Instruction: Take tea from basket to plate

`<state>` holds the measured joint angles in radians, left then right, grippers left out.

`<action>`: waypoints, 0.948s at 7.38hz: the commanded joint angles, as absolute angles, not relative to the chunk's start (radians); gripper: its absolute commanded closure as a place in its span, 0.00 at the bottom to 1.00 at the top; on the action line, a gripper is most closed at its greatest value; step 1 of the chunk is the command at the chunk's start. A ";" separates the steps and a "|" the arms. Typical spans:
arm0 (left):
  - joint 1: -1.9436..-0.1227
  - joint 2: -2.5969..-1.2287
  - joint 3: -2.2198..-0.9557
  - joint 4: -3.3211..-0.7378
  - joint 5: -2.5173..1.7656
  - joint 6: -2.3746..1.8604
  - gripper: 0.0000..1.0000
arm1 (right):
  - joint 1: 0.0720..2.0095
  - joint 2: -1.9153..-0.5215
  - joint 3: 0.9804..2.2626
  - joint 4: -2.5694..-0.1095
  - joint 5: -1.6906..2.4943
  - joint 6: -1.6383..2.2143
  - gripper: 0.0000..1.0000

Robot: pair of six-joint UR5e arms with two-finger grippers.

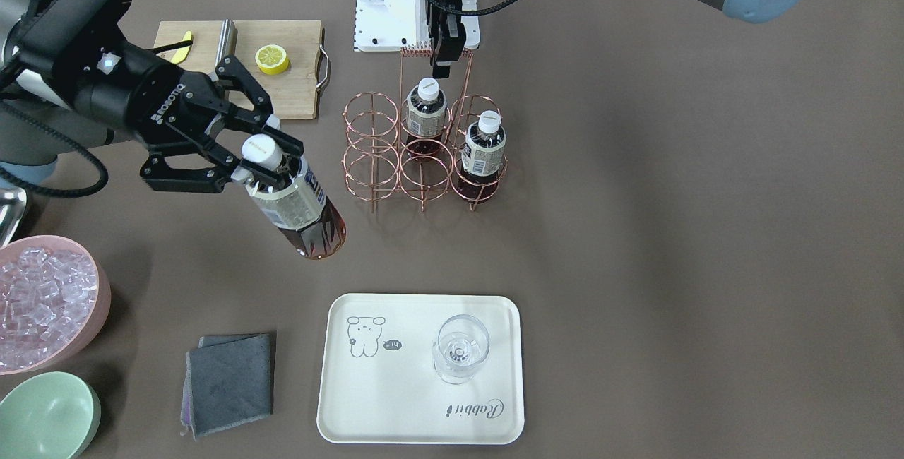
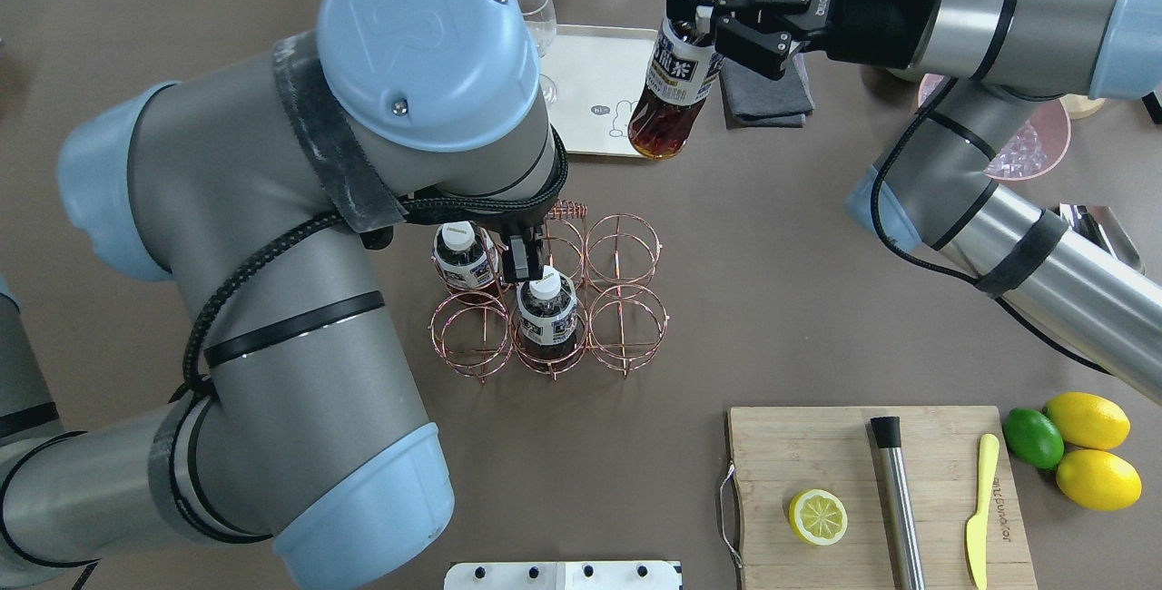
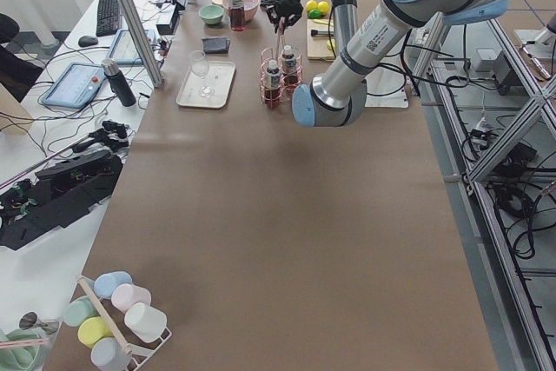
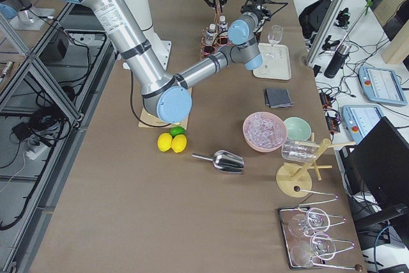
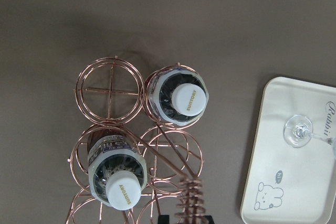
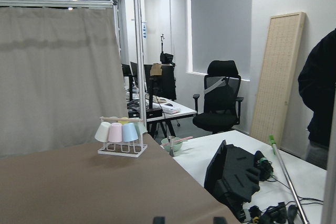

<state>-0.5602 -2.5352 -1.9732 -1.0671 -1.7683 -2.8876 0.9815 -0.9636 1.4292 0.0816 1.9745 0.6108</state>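
The robot's right gripper should release the tea bottle, standing, on the little bear drawing of the white plate (image 1: 369, 356).
My right gripper (image 1: 265, 159) is shut on the neck of a tea bottle (image 1: 300, 208), below its white cap. It holds the bottle tilted in the air between the basket (image 1: 424, 155) and the plate (image 1: 409, 402). In the overhead view the bottle (image 2: 676, 82) hangs by the plate's (image 2: 590, 63) edge. Two more tea bottles (image 1: 426, 116) (image 1: 484, 148) stand in the copper wire basket. My left gripper (image 1: 443, 67) is shut on the basket's coiled handle (image 5: 191, 203). A stemmed glass (image 1: 460, 347) stands on the plate.
A folded grey cloth (image 1: 229, 381), a pink bowl of ice (image 1: 42, 303) and a mint-green bowl (image 1: 46, 416) lie beside the plate. A wooden cutting board (image 1: 282, 85) with a lemon half (image 1: 272, 58) is behind the right arm. Lemons and a lime (image 2: 1032, 437) lie by the board.
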 commanded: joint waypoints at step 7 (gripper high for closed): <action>-1.166 -2.131 -2.003 -1.122 -2.054 -2.368 1.00 | 0.845 -0.779 0.968 0.060 1.563 0.560 1.00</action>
